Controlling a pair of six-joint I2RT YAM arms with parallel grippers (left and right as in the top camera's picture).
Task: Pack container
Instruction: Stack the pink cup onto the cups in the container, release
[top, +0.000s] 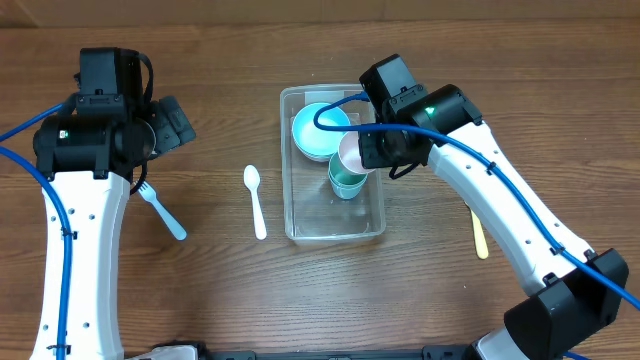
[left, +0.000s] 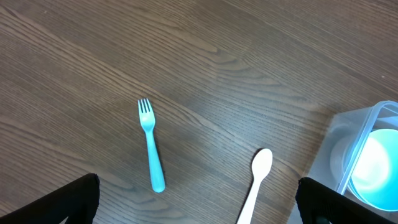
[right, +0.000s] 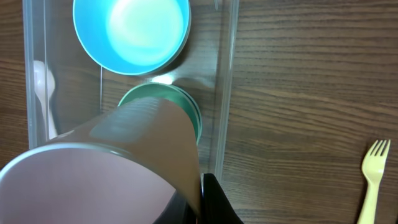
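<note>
Next, I release the pink cup with my right gripper inside the green cup (top: 349, 165) (right: 163, 115) in the clear container.
The clear rectangular container (top: 298, 228) stands at the table's middle and shows in the right wrist view (right: 225, 93). It holds a blue bowl (top: 316, 128) at its far end and a green cup (top: 345, 184). My right gripper (top: 372, 152) is shut on the rim of a pink cup (top: 354, 152), held tilted over the green cup (right: 194, 112); the pink cup (right: 124, 162) fills the lower left of the right wrist view. My left gripper (left: 198, 202) is open and empty above a blue fork (left: 151, 152) and a white spoon (left: 256, 180).
The blue fork (top: 160, 208) lies left of the white spoon (top: 255, 200), both left of the container. A yellow fork (top: 479, 232) lies right of the container and shows in the right wrist view (right: 372, 177).
</note>
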